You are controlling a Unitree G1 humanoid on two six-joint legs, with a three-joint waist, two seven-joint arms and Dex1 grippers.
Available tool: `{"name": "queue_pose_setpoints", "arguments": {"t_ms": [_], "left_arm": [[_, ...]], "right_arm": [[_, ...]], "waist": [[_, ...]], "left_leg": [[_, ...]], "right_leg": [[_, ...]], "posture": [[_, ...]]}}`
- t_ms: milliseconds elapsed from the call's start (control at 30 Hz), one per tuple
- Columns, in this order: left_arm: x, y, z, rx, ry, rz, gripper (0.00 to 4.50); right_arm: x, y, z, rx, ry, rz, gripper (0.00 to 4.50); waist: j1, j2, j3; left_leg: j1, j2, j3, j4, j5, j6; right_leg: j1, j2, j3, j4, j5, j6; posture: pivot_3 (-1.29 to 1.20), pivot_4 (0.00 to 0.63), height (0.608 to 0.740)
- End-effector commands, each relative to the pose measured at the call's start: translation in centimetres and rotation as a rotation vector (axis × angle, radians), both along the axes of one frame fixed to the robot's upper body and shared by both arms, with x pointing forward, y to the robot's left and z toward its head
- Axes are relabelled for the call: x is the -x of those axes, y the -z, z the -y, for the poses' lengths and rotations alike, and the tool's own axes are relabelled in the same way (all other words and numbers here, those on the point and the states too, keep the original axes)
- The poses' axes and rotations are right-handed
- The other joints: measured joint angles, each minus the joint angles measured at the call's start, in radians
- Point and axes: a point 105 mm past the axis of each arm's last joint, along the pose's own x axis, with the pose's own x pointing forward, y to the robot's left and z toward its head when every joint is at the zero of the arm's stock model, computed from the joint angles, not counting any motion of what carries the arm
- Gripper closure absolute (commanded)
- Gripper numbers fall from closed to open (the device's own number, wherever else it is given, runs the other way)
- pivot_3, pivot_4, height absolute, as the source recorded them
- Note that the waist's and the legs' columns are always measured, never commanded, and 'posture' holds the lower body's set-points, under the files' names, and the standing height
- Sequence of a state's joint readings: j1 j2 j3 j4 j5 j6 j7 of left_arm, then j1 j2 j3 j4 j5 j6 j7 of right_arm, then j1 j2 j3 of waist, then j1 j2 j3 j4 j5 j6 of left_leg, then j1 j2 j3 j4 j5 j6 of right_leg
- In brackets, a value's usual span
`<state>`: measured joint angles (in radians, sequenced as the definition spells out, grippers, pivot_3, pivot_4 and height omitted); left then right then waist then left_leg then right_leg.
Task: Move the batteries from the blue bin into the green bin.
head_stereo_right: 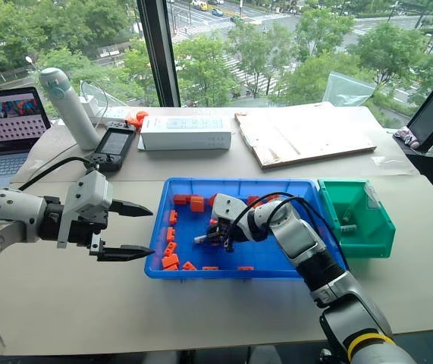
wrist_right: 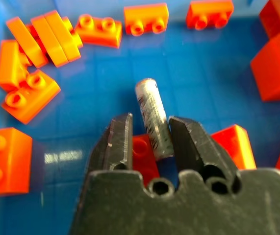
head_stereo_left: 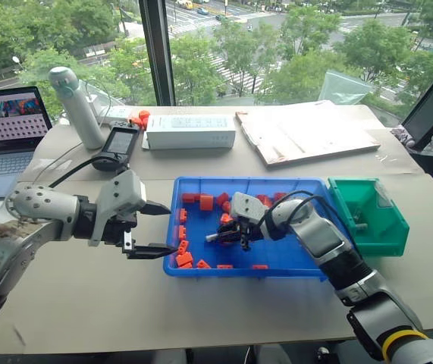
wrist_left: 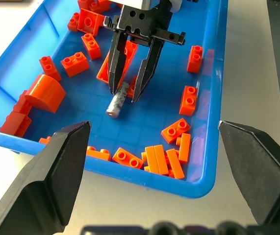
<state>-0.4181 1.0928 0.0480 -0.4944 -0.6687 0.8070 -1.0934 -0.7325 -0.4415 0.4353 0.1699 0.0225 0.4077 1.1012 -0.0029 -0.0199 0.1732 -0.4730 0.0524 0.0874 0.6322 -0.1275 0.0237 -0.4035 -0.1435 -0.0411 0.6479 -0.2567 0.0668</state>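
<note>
An orange brick is next to the battery between the fingers of my right gripper, so next I open that gripper, back away and pick up the battery alone (wrist_right: pixel 153 115).
The blue bin (head_stereo_left: pixel 292 271) sits mid-table with several orange bricks (wrist_left: pixel 75 63) scattered in it. A silvery battery (wrist_left: pixel 117 100) lies on its floor. My right gripper (wrist_left: pixel 125 93) reaches down into the bin, its fingers (wrist_right: pixel 117 142) closed in on either side of the battery (wrist_right: pixel 152 115). One finger touches it, and an orange brick shows under the other. The green bin (head_stereo_left: pixel 387 227) stands against the blue bin's right end with a small grey item inside. My left gripper (head_stereo_left: pixel 169 229) hangs open just off the blue bin's left end, holding nothing.
At the back of the table are a laptop (head_stereo_left: pixel 4 129), a white bottle (head_stereo_left: pixel 76 106), a black handheld device (head_stereo_left: pixel 117 148), a white box (head_stereo_left: pixel 189 130) and a flat board (head_stereo_left: pixel 307 133). The table's front edge is near.
</note>
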Motion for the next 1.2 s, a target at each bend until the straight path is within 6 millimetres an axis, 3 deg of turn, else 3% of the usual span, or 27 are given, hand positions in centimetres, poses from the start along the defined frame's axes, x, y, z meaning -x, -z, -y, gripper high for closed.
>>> {"name": "queue_pose_setpoints", "arguments": {"t_ms": [33,267,467,500,633,767,1033,1200], "left_arm": [[0.0,-0.8,0.1,-0.006,0.017,0.05,0.0],[-0.1,-0.8,0.3,-0.004,0.026,0.053,0.0],[-0.1,-0.8,0.4,-0.003,0.03,0.051,0.0],[-0.1,-0.8,0.4,-0.002,0.029,0.05,0.0],[-0.1,-0.8,0.4,-0.001,0.03,0.047,0.0],[-0.1,-0.8,0.5,-0.001,0.033,0.046,0.0],[0.0,-0.9,0.4,-0.006,0.029,0.045,0.0],[0.0,-0.9,0.4,-0.005,0.027,0.046,0.0]], "right_arm": [[-0.5,1.9,2.0,0.081,0.059,-0.032,4.45],[-1.1,0.9,2.5,0.064,0.078,-0.013,4.45],[-1.8,-1.4,2.1,-0.04,0.128,0.0,4.45],[-1.8,-1.8,2.1,-0.049,0.13,0.003,3.9],[-1.8,-3.8,2.0,-0.089,0.125,0.047,2.66],[-1.5,-3.9,1.6,-0.081,0.144,0.041,1.32],[1.2,-4.0,0.2,-0.128,0.106,-0.091,1.32],[1.5,-0.8,1.2,-0.03,0.176,-0.135,1.32]], "waist": [[0.001,-0.001,0.0],[0.0,-0.002,-0.001],[0.001,-0.002,-0.001],[0.001,-0.002,-0.001],[0.0,-0.002,-0.001],[-0.002,-0.002,-0.001],[0.0,-0.002,-0.001],[0.003,-0.002,-0.001]], "left_leg": [[0.0,0.0,0.0,0.0,0.0,-0.001],[0.0,0.0,0.0,0.0,-0.001,-0.001],[-0.001,0.0,0.0,0.0,0.0,0.0],[-0.001,0.0,0.0,0.0,0.0,0.0],[-0.004,0.0,0.0,0.0,0.002,0.003],[-0.004,0.0,0.0,-0.001,0.002,0.003],[-0.004,0.0,0.0,-0.001,0.002,0.003],[-0.003,0.0,0.0,-0.001,0.001,0.002]], "right_leg": [[0.0,0.0,0.0,0.0,0.0,0.0],[0.0,0.0,0.0,0.0,0.0,0.0],[0.0,0.0,0.0,0.0,0.0,0.0],[0.0,0.0,0.0,0.0,0.0,0.0],[0.0,0.0,0.0,0.0,0.0,0.0],[0.0,0.0,0.0,0.0,0.0,0.0],[0.0,0.0,0.0,0.0,0.0,0.0],[-0.001,0.0,0.0,0.0,0.0,0.0]], "posture": [[0.0,0.15,0.73],[0.0,0.15,0.73],[0.0,0.15,0.73],[0.0,0.15,0.73],[0.0,0.15,0.73],[0.0,0.15,0.73],[0.0,0.15,0.73],[0.0,0.15,0.73]]}}
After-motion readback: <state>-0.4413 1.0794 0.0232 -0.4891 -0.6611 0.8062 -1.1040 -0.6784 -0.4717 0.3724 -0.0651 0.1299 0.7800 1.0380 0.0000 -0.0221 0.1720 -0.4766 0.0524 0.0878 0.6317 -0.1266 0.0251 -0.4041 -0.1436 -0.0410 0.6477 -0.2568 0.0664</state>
